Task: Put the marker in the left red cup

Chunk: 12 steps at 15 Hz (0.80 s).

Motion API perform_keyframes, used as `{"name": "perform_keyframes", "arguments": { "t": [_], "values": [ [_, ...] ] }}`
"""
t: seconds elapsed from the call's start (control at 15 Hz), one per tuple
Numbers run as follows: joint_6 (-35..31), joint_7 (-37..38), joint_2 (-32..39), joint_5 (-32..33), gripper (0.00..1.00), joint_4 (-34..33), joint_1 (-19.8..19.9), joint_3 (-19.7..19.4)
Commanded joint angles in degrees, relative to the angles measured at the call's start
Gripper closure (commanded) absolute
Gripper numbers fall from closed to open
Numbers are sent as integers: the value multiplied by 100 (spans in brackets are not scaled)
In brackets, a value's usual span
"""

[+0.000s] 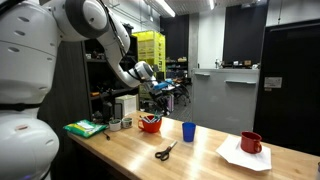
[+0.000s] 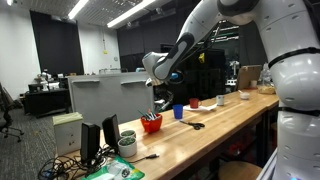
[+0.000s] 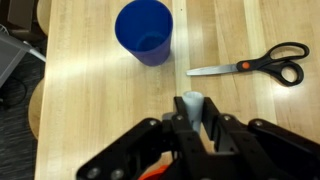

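Next, my gripper lets go of the marker inside the red cup (image 1: 154,121), near the rim that faces the blue cup.
My gripper (image 3: 192,115) is shut on the marker (image 3: 191,103). Only the marker's pale grey end shows, upright between the fingers in the wrist view. In both exterior views the gripper (image 1: 150,97) (image 2: 160,100) hangs just above the left red cup (image 1: 150,124) (image 2: 151,124), a squat red bowl-like cup on the wooden table. In the wrist view a strip of the cup's red rim (image 3: 152,172) shows under the fingers at the bottom edge. The marker is too small to make out in the exterior views.
A blue cup (image 3: 144,31) (image 1: 188,130) stands close beside the red cup. Black-handled scissors (image 3: 255,66) (image 1: 165,151) lie on the table (image 1: 200,155). A darker red mug (image 1: 251,143) sits on white paper further along. A green object (image 1: 85,128) lies at the table's end.
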<state>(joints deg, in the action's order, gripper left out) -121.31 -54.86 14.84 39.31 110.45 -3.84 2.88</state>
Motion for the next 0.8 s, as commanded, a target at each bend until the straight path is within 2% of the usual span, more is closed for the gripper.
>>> {"name": "perform_keyframes", "arguments": {
  "t": [0.0, 0.73],
  "values": [
    [424, 192, 529, 274, 95, -536, -114, 13],
    [1441, 300, 964, 503, 95, -1226, -428, 95]
  ]
}}
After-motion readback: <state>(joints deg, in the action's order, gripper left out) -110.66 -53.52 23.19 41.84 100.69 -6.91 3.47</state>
